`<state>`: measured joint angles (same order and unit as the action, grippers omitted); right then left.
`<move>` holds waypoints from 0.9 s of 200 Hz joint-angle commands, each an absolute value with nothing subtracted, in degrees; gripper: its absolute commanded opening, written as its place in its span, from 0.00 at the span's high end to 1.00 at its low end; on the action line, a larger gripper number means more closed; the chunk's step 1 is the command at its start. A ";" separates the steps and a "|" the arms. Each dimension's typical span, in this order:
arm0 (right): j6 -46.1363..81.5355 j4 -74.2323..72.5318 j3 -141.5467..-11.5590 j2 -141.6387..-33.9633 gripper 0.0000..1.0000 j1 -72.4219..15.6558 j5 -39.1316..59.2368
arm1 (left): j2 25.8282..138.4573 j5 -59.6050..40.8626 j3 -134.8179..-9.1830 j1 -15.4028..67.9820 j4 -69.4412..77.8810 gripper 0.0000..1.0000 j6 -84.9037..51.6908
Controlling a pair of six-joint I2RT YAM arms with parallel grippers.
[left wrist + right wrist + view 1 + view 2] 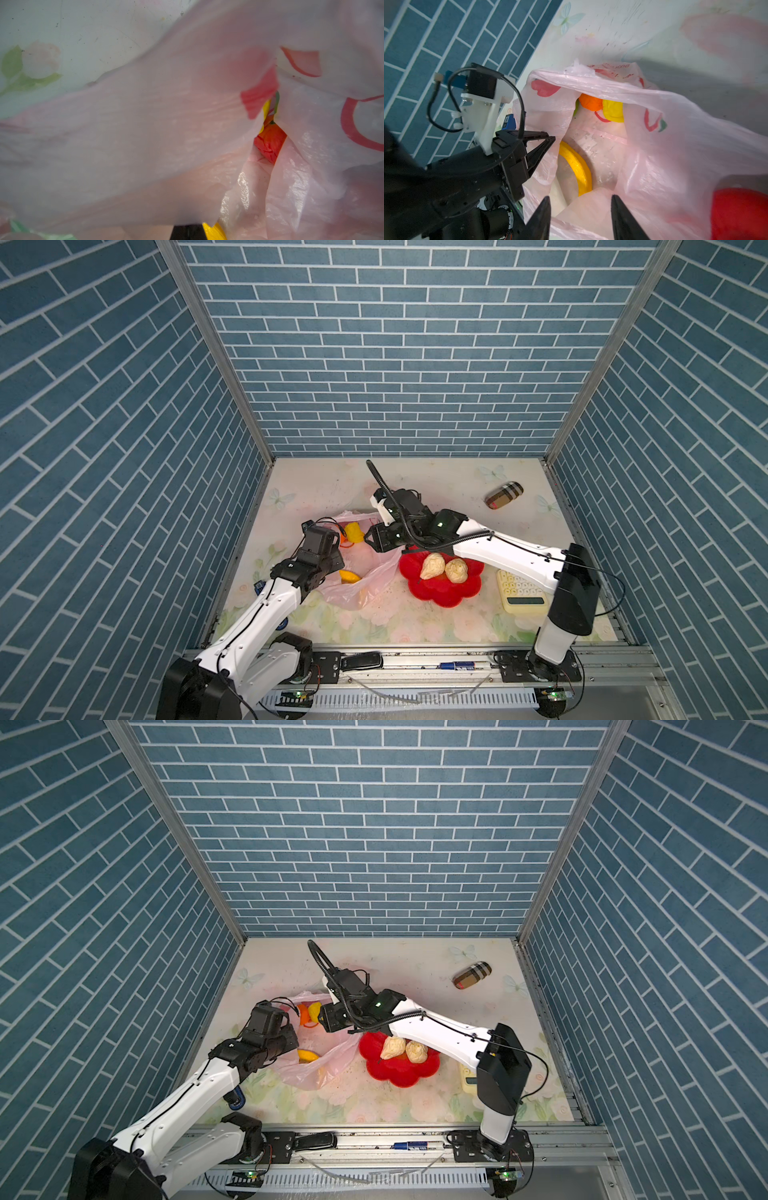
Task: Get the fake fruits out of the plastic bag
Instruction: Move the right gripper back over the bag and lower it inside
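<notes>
The robot's right gripper has its fingers hovering at the plastic bag's near fold, so it should reach deeper under the bag's top edge and grip the yellow lump [354, 533].
The plastic bag [368, 583] [675, 158], pale pink with red marks, lies open at the left of the table in both top views. My left gripper [551, 139] is shut on the edge of its mouth. In the bag lie a yellow banana [577, 164] [350, 576], a yellow lump [613, 111] [354, 532] and a wrinkled orange-red fruit [590, 101] [270, 141]. My right gripper [580, 205] [368, 540] hovers open over the bag's near fold, film between its fingertips. Two cream fruits [432, 566] [456, 570] rest in the red flower-shaped dish [440, 597].
A cream calculator [521, 593] lies right of the dish, partly under my right arm. A plaid case [503, 494] lies at the back right. The blue brick wall [232, 497] stands close beside the bag on the left. A pen [457, 664] lies on the front rail.
</notes>
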<state>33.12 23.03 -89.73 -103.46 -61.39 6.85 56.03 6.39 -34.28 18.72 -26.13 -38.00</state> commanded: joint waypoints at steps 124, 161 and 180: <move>29.71 27.02 -112.10 -128.37 0.54 -61.03 3.49 | 54.49 4.53 -34.01 18.57 -23.61 0.93 -38.84; 29.18 25.02 -113.76 -131.22 0.52 -59.94 2.30 | 54.64 3.34 -33.24 18.62 -22.25 0.93 -38.63; 29.77 23.51 -113.72 -132.06 0.52 -59.29 2.11 | 54.67 2.88 -32.75 18.62 -21.64 0.94 -38.49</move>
